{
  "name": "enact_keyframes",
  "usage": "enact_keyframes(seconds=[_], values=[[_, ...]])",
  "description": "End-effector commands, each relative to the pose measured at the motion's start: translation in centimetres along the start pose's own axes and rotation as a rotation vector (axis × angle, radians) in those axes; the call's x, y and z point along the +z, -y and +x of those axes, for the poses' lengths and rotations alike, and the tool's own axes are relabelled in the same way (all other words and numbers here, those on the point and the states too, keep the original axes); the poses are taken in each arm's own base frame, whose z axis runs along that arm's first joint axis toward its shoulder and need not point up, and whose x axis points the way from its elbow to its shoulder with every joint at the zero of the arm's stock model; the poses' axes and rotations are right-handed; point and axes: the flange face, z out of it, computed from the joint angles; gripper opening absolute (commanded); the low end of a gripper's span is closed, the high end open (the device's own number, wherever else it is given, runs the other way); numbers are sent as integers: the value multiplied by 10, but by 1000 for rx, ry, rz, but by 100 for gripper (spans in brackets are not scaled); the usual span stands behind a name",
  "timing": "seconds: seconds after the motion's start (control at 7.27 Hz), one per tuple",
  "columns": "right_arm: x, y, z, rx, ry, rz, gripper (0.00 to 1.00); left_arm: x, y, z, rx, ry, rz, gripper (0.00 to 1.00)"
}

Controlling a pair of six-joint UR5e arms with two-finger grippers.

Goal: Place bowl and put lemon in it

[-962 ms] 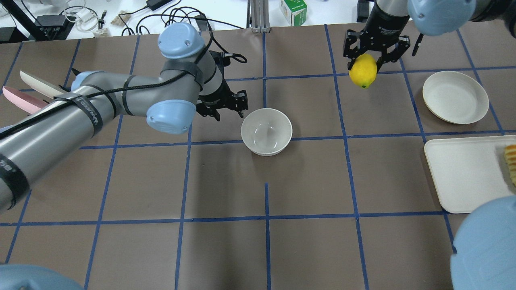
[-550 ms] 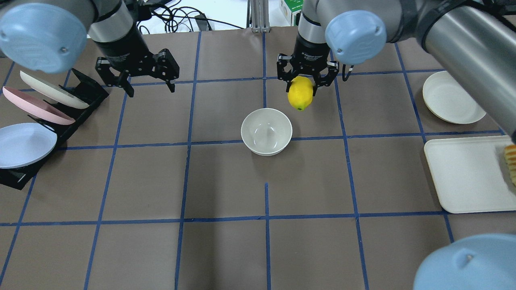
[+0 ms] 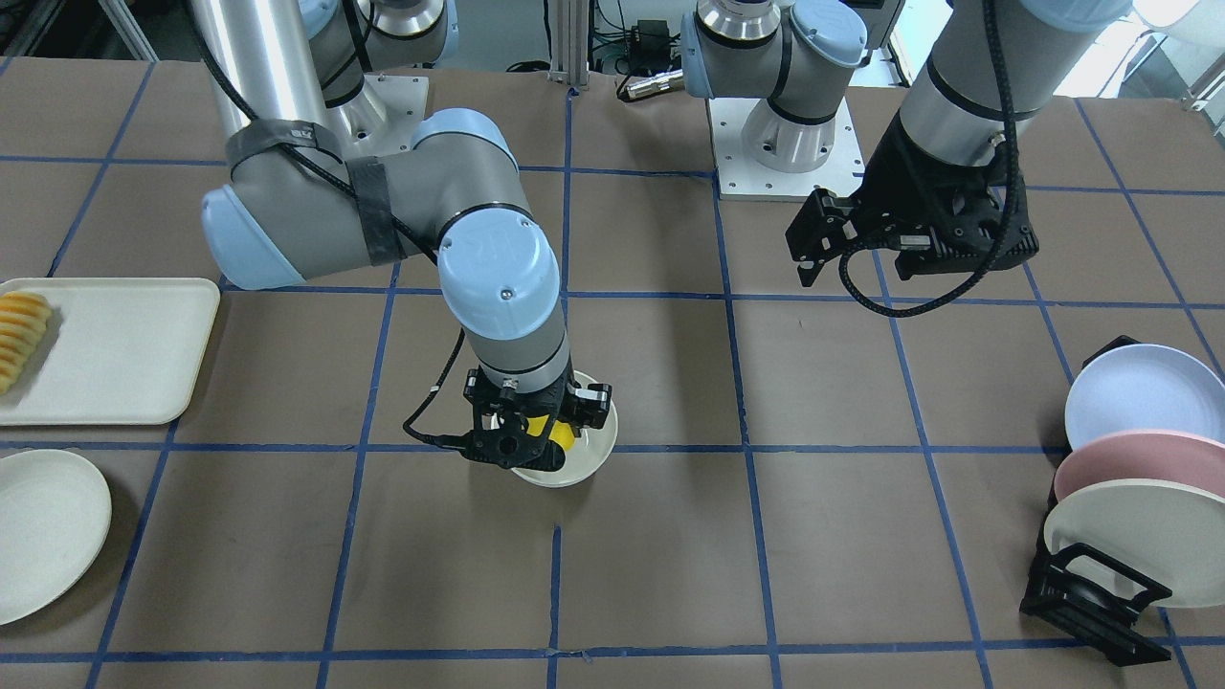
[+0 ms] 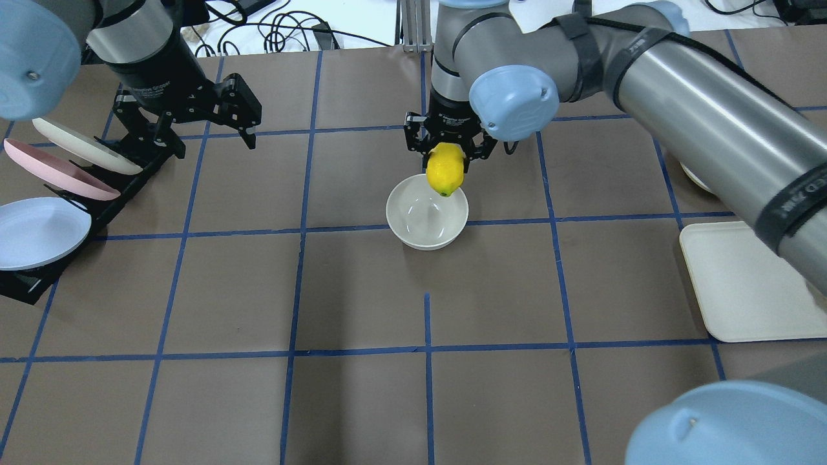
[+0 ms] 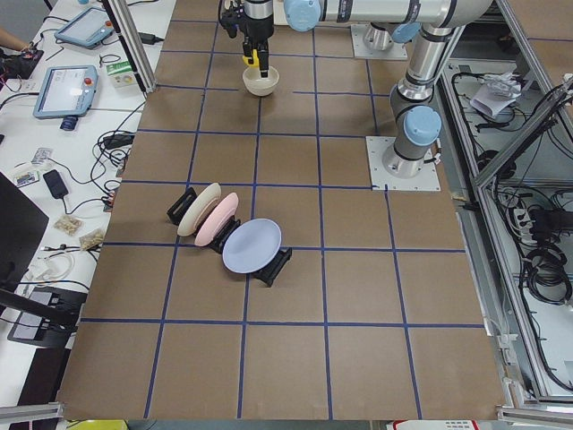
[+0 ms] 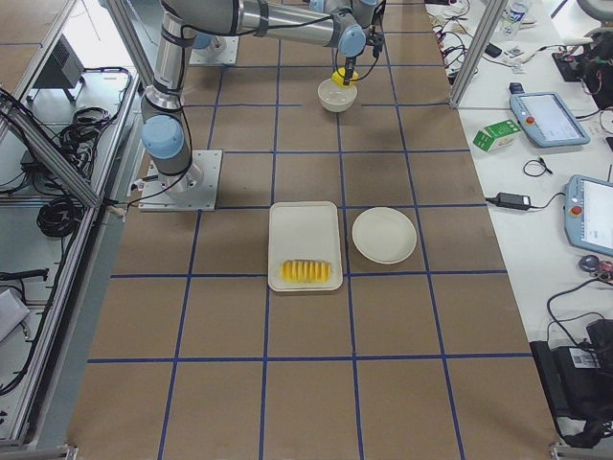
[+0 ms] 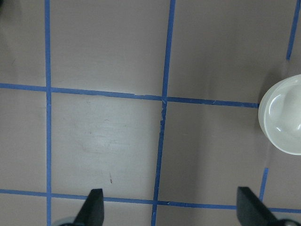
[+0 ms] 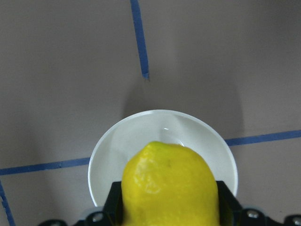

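The robot's right gripper will release the yellow lemon on the inside bottom of the cream-white bowl (image 3: 560,440) (image 8: 160,165), close to its middle.
The cream-white bowl (image 4: 426,219) stands upright near the table's middle; it also shows in the front view (image 3: 580,462) and the left wrist view (image 7: 283,117). My right gripper (image 4: 446,159) is shut on the yellow lemon (image 4: 445,170) and holds it just above the bowl's far rim. In the right wrist view the lemon (image 8: 170,187) hangs over the bowl (image 8: 155,134), whose inside holds nothing. My left gripper (image 4: 194,137) is open and holds nothing, at the far left by the plate rack, well apart from the bowl.
A black rack with cream, pink and blue plates (image 4: 55,177) stands at the left edge. A white tray (image 3: 115,349) with ridged yellow sliced food (image 3: 21,335) and a flat cream plate (image 3: 43,531) lie on the right side.
My right gripper carried the lemon leftward from the far right to over the bowl's rim. My left arm drew back from beside the bowl to the far left.
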Motion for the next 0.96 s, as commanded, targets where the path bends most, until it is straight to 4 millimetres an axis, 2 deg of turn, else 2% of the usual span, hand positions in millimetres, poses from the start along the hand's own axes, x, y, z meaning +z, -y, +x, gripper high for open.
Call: enact_keyframes(seconds=[0.0, 0.14, 0.41, 0.83], values=[[33, 0, -8, 19, -16, -23, 0, -3, -2, 0, -1, -2, 4, 100], [49, -7, -2, 19, -33, -52, 0, -3, -2, 0, -1, -2, 4, 100], [68, -11, 2, 23, -2, -21, 0, -5, -3, -1, -2, -1, 9, 100], [81, -15, 6, 20, -15, -46, 0, -7, -5, -2, -2, 0, 7, 100]])
